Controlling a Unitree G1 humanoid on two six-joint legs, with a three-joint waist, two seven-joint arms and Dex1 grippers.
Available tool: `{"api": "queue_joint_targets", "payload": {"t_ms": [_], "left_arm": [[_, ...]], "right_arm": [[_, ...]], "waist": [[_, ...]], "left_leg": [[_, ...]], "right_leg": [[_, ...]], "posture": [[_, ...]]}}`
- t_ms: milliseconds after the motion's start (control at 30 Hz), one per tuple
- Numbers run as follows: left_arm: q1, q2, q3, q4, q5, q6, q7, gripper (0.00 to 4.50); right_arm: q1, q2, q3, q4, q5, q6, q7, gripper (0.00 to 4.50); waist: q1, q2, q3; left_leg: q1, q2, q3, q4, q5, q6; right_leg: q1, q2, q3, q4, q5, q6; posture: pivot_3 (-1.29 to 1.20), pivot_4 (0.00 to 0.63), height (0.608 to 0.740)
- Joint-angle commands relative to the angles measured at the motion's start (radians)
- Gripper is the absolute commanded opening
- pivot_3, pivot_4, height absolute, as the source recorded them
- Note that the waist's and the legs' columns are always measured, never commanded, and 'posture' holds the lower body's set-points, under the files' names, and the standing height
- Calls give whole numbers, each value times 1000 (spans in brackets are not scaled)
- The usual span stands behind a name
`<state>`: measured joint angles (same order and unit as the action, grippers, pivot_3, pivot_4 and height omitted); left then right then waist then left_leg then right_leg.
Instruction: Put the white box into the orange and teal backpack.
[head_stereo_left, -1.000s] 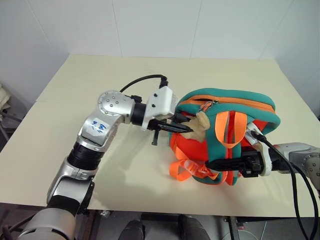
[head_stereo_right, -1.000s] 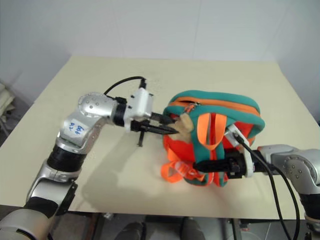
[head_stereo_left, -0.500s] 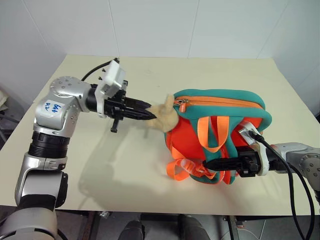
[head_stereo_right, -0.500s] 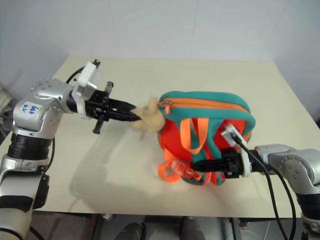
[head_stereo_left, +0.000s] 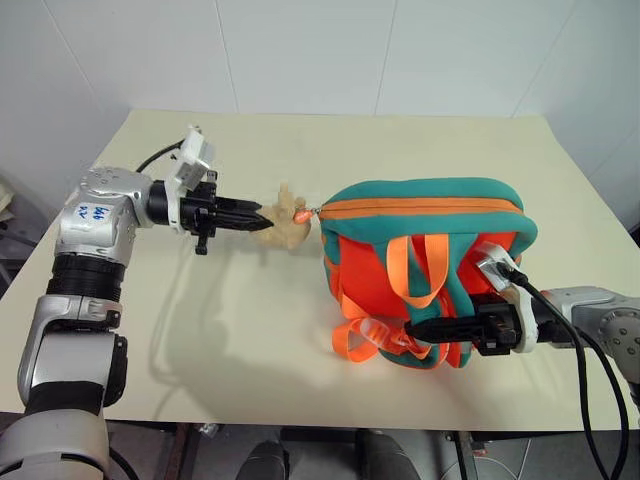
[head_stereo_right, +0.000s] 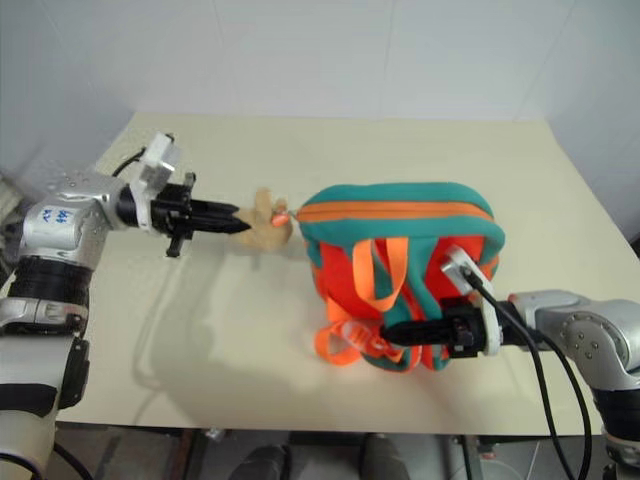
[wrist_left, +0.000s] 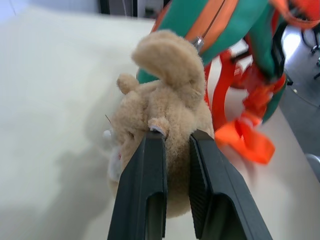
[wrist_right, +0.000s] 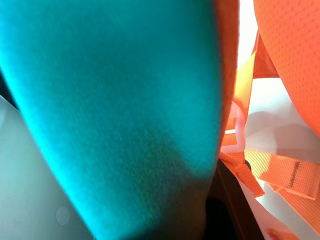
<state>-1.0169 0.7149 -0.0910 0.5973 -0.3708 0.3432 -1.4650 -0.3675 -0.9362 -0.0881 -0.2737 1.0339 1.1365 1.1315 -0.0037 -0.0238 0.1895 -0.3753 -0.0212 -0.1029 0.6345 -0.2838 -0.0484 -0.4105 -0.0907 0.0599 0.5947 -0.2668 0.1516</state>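
The left gripper will release the teddy bear, now held level on its tether, close beside the backpack's orange side (head_stereo_left: 314, 274), below the zipper's end.
The orange and teal backpack (head_stereo_left: 430, 215) stands on the table with its straps facing me and the orange zipper line along its top drawn shut. Its tan plush teddy bear (head_stereo_left: 283, 228) is stretched out to the left on its tether. My left gripper (head_stereo_left: 255, 216) is shut on the teddy bear (wrist_left: 165, 110), level and pointing right toward the bag. My right gripper (head_stereo_left: 425, 328) is shut on the backpack's lower front edge by the teal strap (wrist_right: 115, 115). The white box is out of view.
The cream table (head_stereo_left: 250, 330) has bare surface left of the bag and behind it. Its front edge runs just below my right gripper. White walls stand close behind and to the left. A black cable (head_stereo_left: 590, 370) loops off my right wrist.
My left gripper has swung left with the teddy bear in it, drawing the bear out from the bag's side. The backpack has slid a little to the left. The right gripper has held still.
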Motion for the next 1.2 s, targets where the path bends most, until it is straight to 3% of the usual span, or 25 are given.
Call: {"api": "queue_joint_targets", "payload": {"t_ms": [33, 267, 433, 600, 733, 967, 1000, 1200], "left_arm": [[-8, -10, -9, 102, 73, -48, 26, 404], [-36, -161, -50, 318, 207, -257, 169, 404], [-34, -237, -83, 374, 288, -372, 238, 404], [24, -283, -115, 299, 309, -389, 205, 404], [125, -302, -115, 94, 262, -336, 169, 404], [197, -181, -3, -117, 159, -273, 123, 404], [199, -164, 21, -127, 139, -289, 116, 395], [287, -33, 73, -306, 62, -212, 47, 2215]], "right_arm": [[11, -2, -26, -20, 21, 8, -2, 586], [15, -4, -36, -27, 36, 12, -15, 586], [36, -10, -56, -38, 50, 15, -28, 586], [45, -7, -68, -44, 58, 17, -42, 586], [41, 1, -66, -43, 59, 16, -49, 586], [10, 54, -99, -9, 24, -64, -91, 586], [-1, 69, -111, 3, 16, -86, -105, 934], [-34, 55, -179, 24, -4, -156, -99, 2841]], "waist": [[1, 0, 0], [4, 0, 0], [6, 0, 0], [6, 0, 0], [8, 0, 0], [25, 0, 0], [25, 0, 0], [10, 0, 0]], "left_leg": [[0, 0, 0, 0, 0, 0], [0, 0, 0, 2, 0, 0], [0, -1, 0, 2, 0, 0], [0, -1, 0, 2, 0, 0], [0, -1, 0, 2, 0, 0], [-1, -1, 0, 2, 0, 0], [-1, -1, 0, 2, 0, 0], [0, 0, 0, 0, 0, 0]], "right_leg": [[0, 0, 0, 0, 0, 0], [0, 0, 0, -1, 0, 0], [0, -1, 0, -1, 0, 0], [0, -1, 0, 0, 0, 0], [0, -1, 0, 0, 0, 0], [0, -1, 0, 0, 0, 0], [0, -1, 0, -2, 0, 0], [0, -1, 0, -1, 0, 0]], "posture": [[0, 150, 740], [0, 150, 740], [0, 150, 740], [0, 150, 740], [0, 150, 740], [0, 150, 740], [0, 150, 740], [0, 150, 740]]}}
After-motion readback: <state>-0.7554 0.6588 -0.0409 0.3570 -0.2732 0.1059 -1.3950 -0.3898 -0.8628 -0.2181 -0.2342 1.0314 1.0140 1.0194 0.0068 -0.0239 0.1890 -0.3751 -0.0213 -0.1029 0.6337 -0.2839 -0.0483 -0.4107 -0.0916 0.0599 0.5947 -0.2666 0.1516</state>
